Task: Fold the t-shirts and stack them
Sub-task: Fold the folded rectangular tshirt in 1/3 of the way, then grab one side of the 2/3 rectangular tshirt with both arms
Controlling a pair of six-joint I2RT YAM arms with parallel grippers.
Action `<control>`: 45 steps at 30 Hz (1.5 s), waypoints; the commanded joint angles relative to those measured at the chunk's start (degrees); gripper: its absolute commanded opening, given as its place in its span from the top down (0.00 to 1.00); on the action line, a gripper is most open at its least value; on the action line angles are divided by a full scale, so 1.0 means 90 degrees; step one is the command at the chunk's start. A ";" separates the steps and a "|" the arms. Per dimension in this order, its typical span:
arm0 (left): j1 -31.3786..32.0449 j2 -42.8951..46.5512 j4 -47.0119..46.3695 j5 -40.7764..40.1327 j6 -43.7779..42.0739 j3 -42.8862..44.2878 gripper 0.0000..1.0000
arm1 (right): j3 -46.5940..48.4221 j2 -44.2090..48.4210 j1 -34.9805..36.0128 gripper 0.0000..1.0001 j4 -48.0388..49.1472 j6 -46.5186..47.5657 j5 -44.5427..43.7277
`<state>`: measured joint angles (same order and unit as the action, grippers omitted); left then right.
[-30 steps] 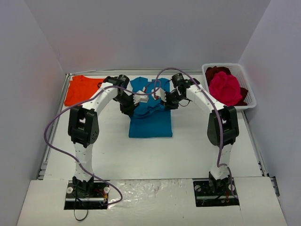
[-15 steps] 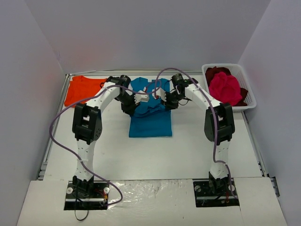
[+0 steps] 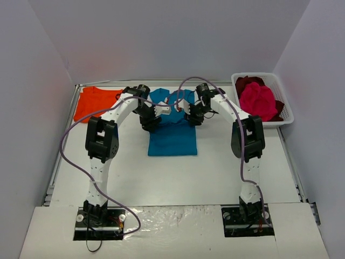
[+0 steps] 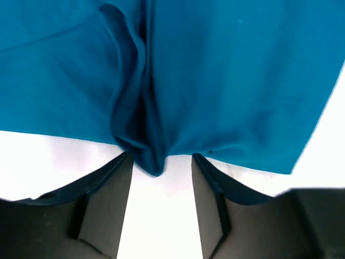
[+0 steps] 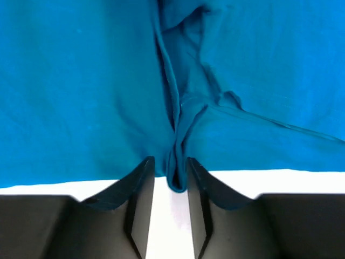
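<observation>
My left gripper and right gripper should take the near hem corners (image 3: 150, 154) and pull the cloth straight before folding, because a bunched fold crosses the middle of the teal-blue t-shirt.
The teal-blue t-shirt (image 3: 172, 140) lies folded into a rectangle at the middle back of the table, its far part bunched. My left gripper (image 3: 163, 111) and right gripper (image 3: 181, 110) are at opposite side edges of the shirt. In the left wrist view the jaws (image 4: 160, 160) stand wide apart, with a puckered fold of the teal shirt (image 4: 148, 154) lying loose at their tips. In the right wrist view the jaws (image 5: 171, 163) stand a little apart around a narrow pinched ridge of the teal cloth (image 5: 177, 175). The orange t-shirt (image 3: 94, 102) lies flat at the back left.
A white slotted basket (image 3: 262, 75) at the back right holds the magenta-pink t-shirt (image 3: 259, 101) and the dark red t-shirt (image 3: 248, 82). White walls close in the back and both sides. Purple cables loop over both arms.
Both arms have reached a little farther toward the back wall over the teal shirt. The shirt's near rectangle has stayed in place.
</observation>
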<state>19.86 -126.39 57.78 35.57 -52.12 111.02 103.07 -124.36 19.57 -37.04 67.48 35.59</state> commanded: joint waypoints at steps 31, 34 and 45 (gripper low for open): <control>0.1592 0.4697 -0.3674 -0.1608 0.0380 -0.6075 0.46 | -0.3813 0.3534 0.0325 0.49 0.0687 -0.1521 0.0625; 0.1632 0.4707 -0.4270 -0.1735 0.0507 -0.6446 0.46 | -0.4078 0.3661 0.0374 0.49 0.0922 -0.1658 0.0625; 0.1651 0.4210 -0.5541 -0.1950 0.0537 -0.6887 0.47 | -0.4499 0.3417 0.0374 0.50 0.1088 -0.1600 0.0596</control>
<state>34.41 -87.61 11.94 18.76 -47.51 48.90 63.07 -94.00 22.96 -27.16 53.36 39.75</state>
